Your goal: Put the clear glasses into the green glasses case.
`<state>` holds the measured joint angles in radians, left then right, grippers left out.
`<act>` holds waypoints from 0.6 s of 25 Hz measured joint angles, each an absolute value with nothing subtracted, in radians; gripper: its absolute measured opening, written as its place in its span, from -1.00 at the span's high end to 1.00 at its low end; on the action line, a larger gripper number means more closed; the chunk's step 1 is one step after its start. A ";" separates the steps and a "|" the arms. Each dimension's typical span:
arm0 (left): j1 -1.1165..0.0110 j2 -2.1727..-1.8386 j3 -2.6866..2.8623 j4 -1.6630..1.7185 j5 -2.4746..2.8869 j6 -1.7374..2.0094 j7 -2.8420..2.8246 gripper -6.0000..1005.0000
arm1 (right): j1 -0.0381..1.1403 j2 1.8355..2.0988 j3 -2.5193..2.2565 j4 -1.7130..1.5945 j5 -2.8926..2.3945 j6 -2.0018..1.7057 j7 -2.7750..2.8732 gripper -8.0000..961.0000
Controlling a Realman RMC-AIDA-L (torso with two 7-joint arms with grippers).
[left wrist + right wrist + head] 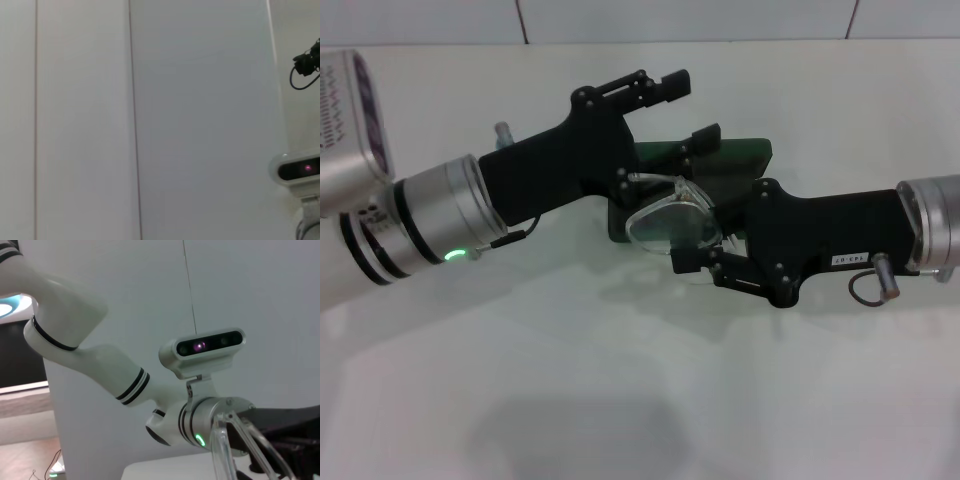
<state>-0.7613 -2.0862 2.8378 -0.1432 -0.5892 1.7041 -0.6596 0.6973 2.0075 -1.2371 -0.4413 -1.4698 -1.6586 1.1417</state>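
Observation:
My right gripper will release the clear glasses in the near half of the green glasses case [689,210].
The clear glasses [665,222] hang lens-forward well above the table, over the green glasses case [745,158]. The case lies behind both grippers and is mostly hidden; only dark green parts of it show. My right gripper [705,250] reaches in from the right and is shut on the glasses at their right end. In the right wrist view a clear arm of the glasses [235,445] shows close up. My left gripper [692,108] comes from the left with its fingers spread open, the lower finger [706,136] at the case's back edge.
The white table [620,380] stretches toward me, with a tiled wall [680,18] behind it. The left arm [125,385] and its wrist camera [202,347] fill the right wrist view. The left wrist view shows only the wall and the right wrist camera [296,170].

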 joint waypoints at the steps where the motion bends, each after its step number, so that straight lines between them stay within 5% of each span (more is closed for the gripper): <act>1: -0.759 -2.086 2.835 -0.146 -0.596 1.704 -0.659 -0.22 | 0.692 2.006 -1.239 -0.451 -1.471 -1.659 1.142 0.69; 6: -0.734 -2.084 2.831 -0.197 -0.716 1.672 -0.658 -0.21 | 0.617 1.995 -1.239 -0.573 -1.491 -1.636 1.142 0.69; 15: -0.682 -2.074 2.839 -0.235 -0.947 1.409 -0.711 -0.22 | 0.438 2.025 -1.549 -0.953 -1.586 -1.046 1.241 0.68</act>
<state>-0.6817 -2.0743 2.8388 -0.2354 -0.9474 1.4086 -0.7115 0.4378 2.0246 -1.5486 -0.9526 -1.5860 -1.0459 1.2406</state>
